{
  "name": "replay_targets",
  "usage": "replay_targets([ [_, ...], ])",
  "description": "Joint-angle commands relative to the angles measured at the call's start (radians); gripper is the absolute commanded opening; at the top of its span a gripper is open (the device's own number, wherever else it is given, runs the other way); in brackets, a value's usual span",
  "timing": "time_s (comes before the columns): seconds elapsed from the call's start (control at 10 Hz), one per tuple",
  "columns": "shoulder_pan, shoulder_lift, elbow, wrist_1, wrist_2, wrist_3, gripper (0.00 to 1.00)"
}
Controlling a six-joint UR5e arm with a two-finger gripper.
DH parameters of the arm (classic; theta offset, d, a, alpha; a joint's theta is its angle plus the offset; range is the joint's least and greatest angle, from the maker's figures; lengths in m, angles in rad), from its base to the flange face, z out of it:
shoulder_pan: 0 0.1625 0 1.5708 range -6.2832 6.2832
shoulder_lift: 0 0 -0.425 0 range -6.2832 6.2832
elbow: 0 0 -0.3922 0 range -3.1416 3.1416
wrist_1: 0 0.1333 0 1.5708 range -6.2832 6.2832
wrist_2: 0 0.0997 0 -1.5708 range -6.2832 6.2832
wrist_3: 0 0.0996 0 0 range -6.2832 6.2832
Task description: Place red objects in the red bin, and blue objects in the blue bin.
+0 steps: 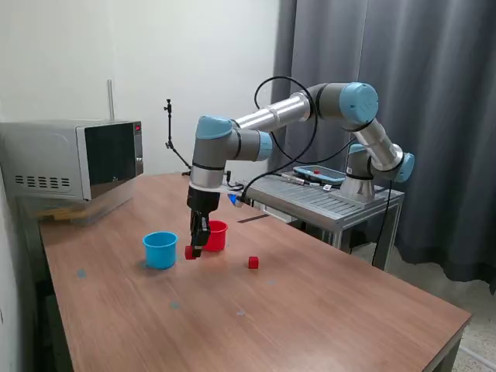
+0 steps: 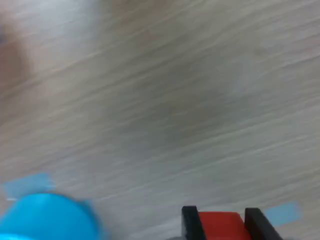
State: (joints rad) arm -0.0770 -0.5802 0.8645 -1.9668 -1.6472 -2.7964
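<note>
The tiny red cube, now at my fingertips near the table, will drop inside the red bin (image 1: 214, 238), onto its bottom, just behind my black fingers.
My gripper (image 1: 194, 249) points down between the two cups, and its black fingers (image 2: 190, 222) are shut on a tiny red cube (image 2: 220, 225), one of the red objects. That cube (image 1: 189, 252) sits at the fingertips, close to the table. The red bin (image 1: 216, 235), a small red cup, stands just behind the gripper. A second red cube (image 1: 253, 263) lies on the table toward the exterior view's right. Toward the exterior view's left stands the blue bin (image 1: 160, 249), a light-blue cup that the wrist view (image 2: 47, 217) also catches. Some blue objects are in view.
A microwave (image 1: 74, 159) stands at the table's back corner on the exterior view's left. A metal stand (image 1: 325, 198) carrying the arm's base is behind the table. Small blue tape marks (image 2: 282, 212) dot the wooden table (image 1: 310, 310).
</note>
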Motion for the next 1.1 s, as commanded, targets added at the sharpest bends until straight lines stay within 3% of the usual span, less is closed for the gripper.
replay_targets([
  [0.0, -0.072, -0.021, 0.053, 0.019, -0.032, 0.005, 0.0],
  [0.1, -0.088, -0.032, 0.086, 0.019, -0.061, 0.014, 0.0],
  [0.3, -0.113, -0.076, 0.152, 0.048, -0.081, 0.069, 0.0],
  [0.5, -0.116, -0.116, 0.192, 0.078, -0.136, 0.113, 0.0],
  [0.8, -0.124, -0.156, 0.211, 0.08, -0.14, 0.141, 0.0],
  [1.0, -0.145, -0.197, 0.269, 0.08, -0.138, 0.169, 0.0],
])
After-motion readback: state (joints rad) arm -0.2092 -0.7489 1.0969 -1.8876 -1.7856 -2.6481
